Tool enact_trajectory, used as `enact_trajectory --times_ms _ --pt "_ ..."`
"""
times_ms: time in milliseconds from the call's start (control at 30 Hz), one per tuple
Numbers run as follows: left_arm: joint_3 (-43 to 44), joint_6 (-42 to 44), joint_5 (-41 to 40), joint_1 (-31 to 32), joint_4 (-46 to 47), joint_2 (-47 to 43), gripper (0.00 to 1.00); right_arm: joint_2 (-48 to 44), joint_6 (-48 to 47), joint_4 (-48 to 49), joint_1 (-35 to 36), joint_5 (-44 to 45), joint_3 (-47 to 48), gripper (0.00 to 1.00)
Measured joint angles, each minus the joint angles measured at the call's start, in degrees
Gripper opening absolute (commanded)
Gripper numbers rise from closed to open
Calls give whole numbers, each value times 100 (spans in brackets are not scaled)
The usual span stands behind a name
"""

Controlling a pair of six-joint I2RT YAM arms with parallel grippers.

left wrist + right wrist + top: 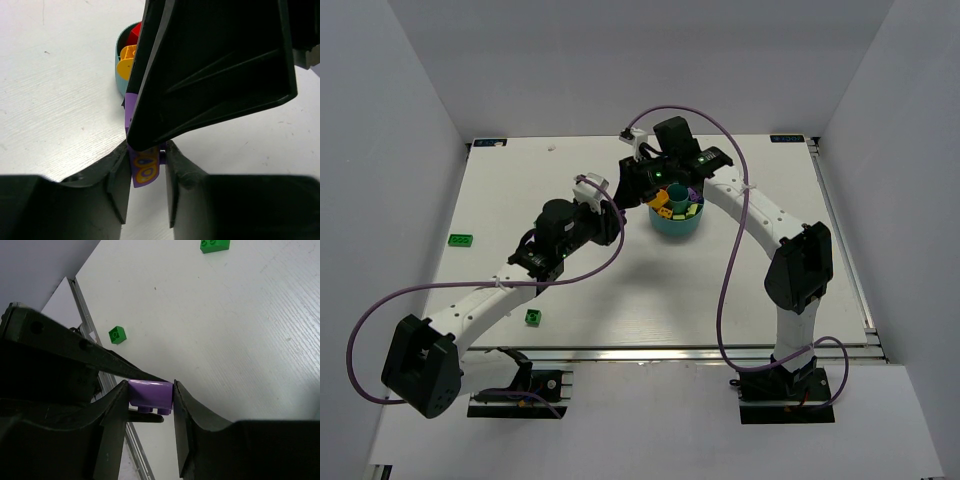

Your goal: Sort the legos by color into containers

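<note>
Next, my right gripper lets go of the purple lego in the teal dish's compartment (696, 192) that already holds another purple lego.
A purple lego (150, 394) hangs above the table with both grippers on it. My right gripper (149, 401) is shut on its two sides, studs pointing down. My left gripper (146, 159) is shut on the same purple lego (145, 171), whose printed yellow-orange face shows between the fingers. In the top view the left gripper (616, 203) and the right gripper (636, 186) meet just left of the teal dish (675, 230), and the brick is hidden there. The dish (119, 75) holds yellow (127, 57) and red (134, 35) legos.
A lime green lego (461, 240) lies on the table at the far left. A dark green lego (533, 317) lies near the front edge by the left arm. The metal rail at the table's edge (135, 450) runs under the right arm.
</note>
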State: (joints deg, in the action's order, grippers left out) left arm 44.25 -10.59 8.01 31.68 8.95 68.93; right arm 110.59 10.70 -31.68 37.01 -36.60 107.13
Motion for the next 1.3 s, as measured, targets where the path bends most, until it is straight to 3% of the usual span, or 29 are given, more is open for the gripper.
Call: enact_trajectory --times_ms 100,233,400,867,1300 --pt "-2 -20 -103 0 9 -48 63 0 -46 9 2 0 0 11" --pt "-59 -61 -258 0 35 -345 74 0 -103 11 -31 2 13 6" --pt "-232 -81 -380 0 44 -824 75 0 -284 13 -205 72 195 0" --pt "-439 -876 -1517 0 -883 -1698 77 -74 -1362 -472 -1462 1228 343 0" --pt "-664 -1335 -2164 0 -1362 -2483 78 -197 -1908 -898 -2033 2159 341 0"
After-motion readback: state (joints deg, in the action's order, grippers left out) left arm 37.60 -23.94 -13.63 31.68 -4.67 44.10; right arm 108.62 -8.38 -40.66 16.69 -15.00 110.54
